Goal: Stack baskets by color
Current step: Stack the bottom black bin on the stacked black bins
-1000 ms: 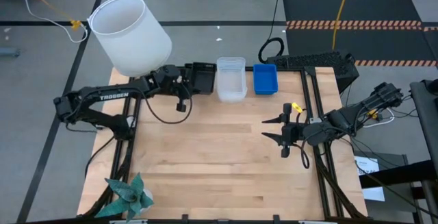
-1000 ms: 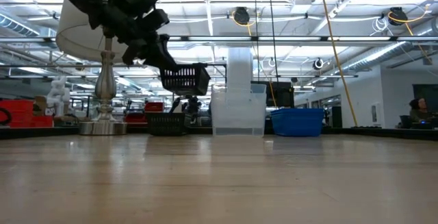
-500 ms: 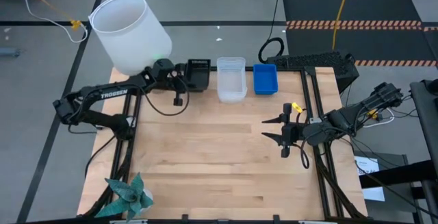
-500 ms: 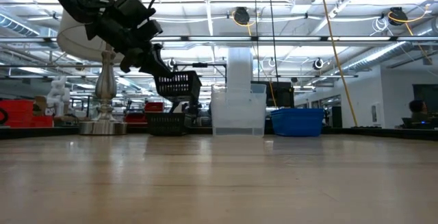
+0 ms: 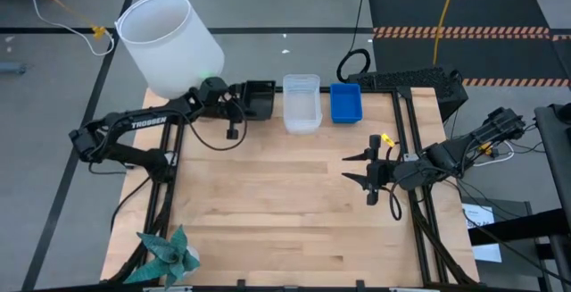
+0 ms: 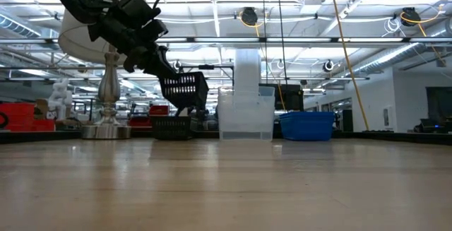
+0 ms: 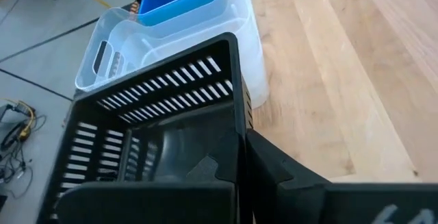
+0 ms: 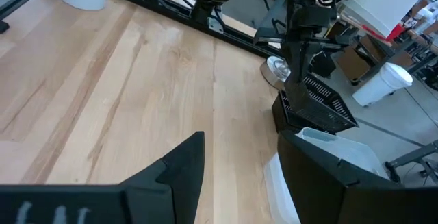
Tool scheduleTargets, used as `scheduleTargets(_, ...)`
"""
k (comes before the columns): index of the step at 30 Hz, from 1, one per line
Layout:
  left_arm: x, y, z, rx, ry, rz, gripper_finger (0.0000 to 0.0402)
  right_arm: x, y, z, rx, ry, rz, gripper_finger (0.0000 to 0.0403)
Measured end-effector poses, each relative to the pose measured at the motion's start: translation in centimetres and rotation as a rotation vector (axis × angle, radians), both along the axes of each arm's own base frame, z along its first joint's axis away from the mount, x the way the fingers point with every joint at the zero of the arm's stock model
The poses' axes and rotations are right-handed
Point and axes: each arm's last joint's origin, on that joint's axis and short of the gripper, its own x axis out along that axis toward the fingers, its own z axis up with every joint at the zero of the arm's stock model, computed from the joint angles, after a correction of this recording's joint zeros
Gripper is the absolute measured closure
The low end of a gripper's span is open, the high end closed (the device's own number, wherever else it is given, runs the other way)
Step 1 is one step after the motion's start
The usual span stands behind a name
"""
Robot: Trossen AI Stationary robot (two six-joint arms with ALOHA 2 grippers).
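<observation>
I need to use my left gripper to let go of the black basket inside the other black basket (image 5: 253, 104) standing beside the clear baskets.
My left gripper (image 5: 237, 101) is shut on a black slotted basket (image 5: 260, 98) at the table's far left, beside the clear baskets (image 5: 301, 103). In the low view this basket (image 6: 185, 88) hangs tilted above another black basket (image 6: 169, 126) that stands on the table. The clear baskets (image 6: 245, 107) are stacked, and a blue basket (image 5: 345, 102) stands to their right. My right gripper (image 5: 357, 169) waits open over the table's right side, with nothing between its fingers (image 8: 185, 166). My left gripper grips the black basket by the rim of one side wall (image 7: 238, 138), one finger inside the basket (image 7: 195, 172) and one outside (image 7: 287, 176). The fingers come slanting down from the table's left. The basket is lifted clear and tilted, above the black basket on the table.
A big white lampshade (image 5: 169, 46) on a metal stand (image 6: 107, 83) rises at the far left corner, close to the left arm. A teal-leaved plant in a white pot stands at the near left corner. The wooden top (image 5: 285, 203) stretches bare between the arms.
My left gripper has carried the black basket toward the table's left edge and slightly down, bringing it over the black basket on the table, then held still. It has stayed shut on the basket. The right arm has kept still.
</observation>
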Motion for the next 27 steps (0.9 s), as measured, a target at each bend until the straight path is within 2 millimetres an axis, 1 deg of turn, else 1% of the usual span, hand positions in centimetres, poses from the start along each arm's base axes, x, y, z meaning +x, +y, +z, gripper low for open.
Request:
scheduleTargets(3,0.1,-0.5,-0.5,-0.001,0.014,-0.003,0.0388,0.0,0.0,0.0,0.000,0.000,0.000,0.0225)
scheduleTargets(7,-0.2,-1.0,-2.2,0.005,0.002,-0.003,0.0394,0.0,0.0,0.0,0.000,0.000,0.000,0.0225)
scheduleTargets(11,-0.7,-1.2,-3.5,0.050,-0.033,0.025,0.0386,0.0,0.0,0.0,-0.001,0.000,0.000,0.0225)
scheduleTargets(16,-0.8,-1.3,-3.8,0.070,-0.042,0.024,0.0394,0.0,0.0,0.0,-0.008,0.002,0.004,0.0225)
scheduleTargets(20,-0.8,-1.3,-3.7,0.075,-0.041,0.027,0.0390,0.0,0.0,0.0,-0.010,0.003,0.004,0.0225)
scheduleTargets(22,-1.0,-1.1,-3.8,0.083,-0.034,0.046,0.0386,0.0,0.0,0.0,-0.010,0.003,0.005,0.0225)
scheduleTargets(27,-1.4,-0.5,-3.8,0.096,-0.020,0.079,0.0394,0.0,0.0,0.0,-0.010,0.003,0.005,0.0225)
